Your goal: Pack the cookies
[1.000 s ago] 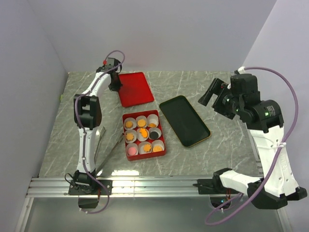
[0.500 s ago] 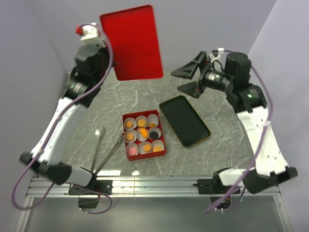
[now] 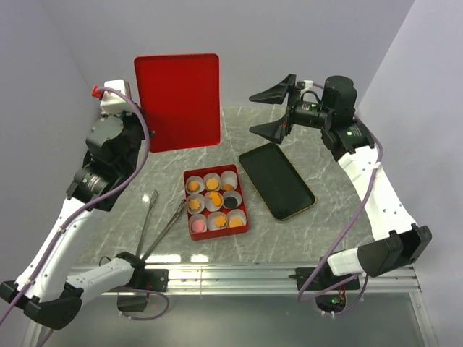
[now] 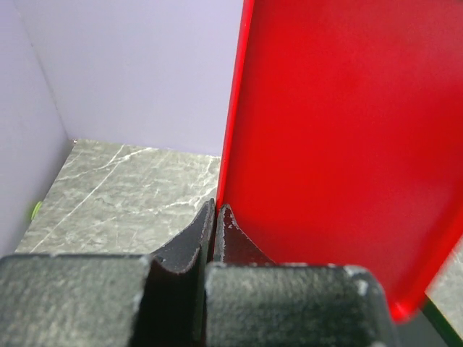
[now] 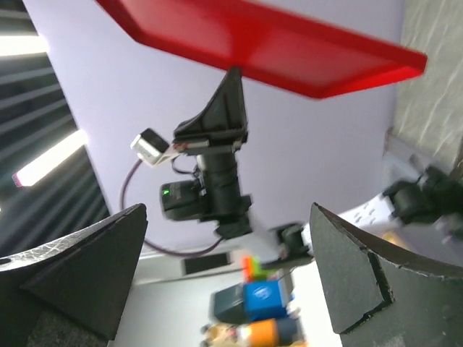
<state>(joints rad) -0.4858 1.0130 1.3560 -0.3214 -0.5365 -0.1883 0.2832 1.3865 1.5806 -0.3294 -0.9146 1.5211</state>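
Note:
My right gripper will grab the middle of the red lid's free edge [image 3: 218, 102], across from the edge that my left gripper holds.
The cookies [image 3: 214, 201] lie in white paper cups inside a red box [image 3: 241, 230] at the table's middle: several orange ones and a pink one [image 3: 197, 225] at the front left. My left gripper [image 3: 137, 118] is shut on the left edge of a red lid [image 3: 177, 100] and holds it upright, high above the table's back left. In the left wrist view the fingertips [image 4: 223, 218] pinch the lid [image 4: 340, 144]. My right gripper [image 3: 265, 111] is open and empty in the air, pointing left toward the lid. The right wrist view shows the gripper [image 5: 228, 267] wide open below the lid [image 5: 268, 43].
A black tray with a gold rim [image 3: 276, 179] lies right of the box. Metal tongs [image 3: 155, 223] lie left of the box. Grey walls close in the left, back and right. A metal rail [image 3: 231, 275] runs along the near edge.
My left arm has lifted the red lid off the back of the table and raised it upright. My right arm has swung up and left, and its gripper has stayed wide open.

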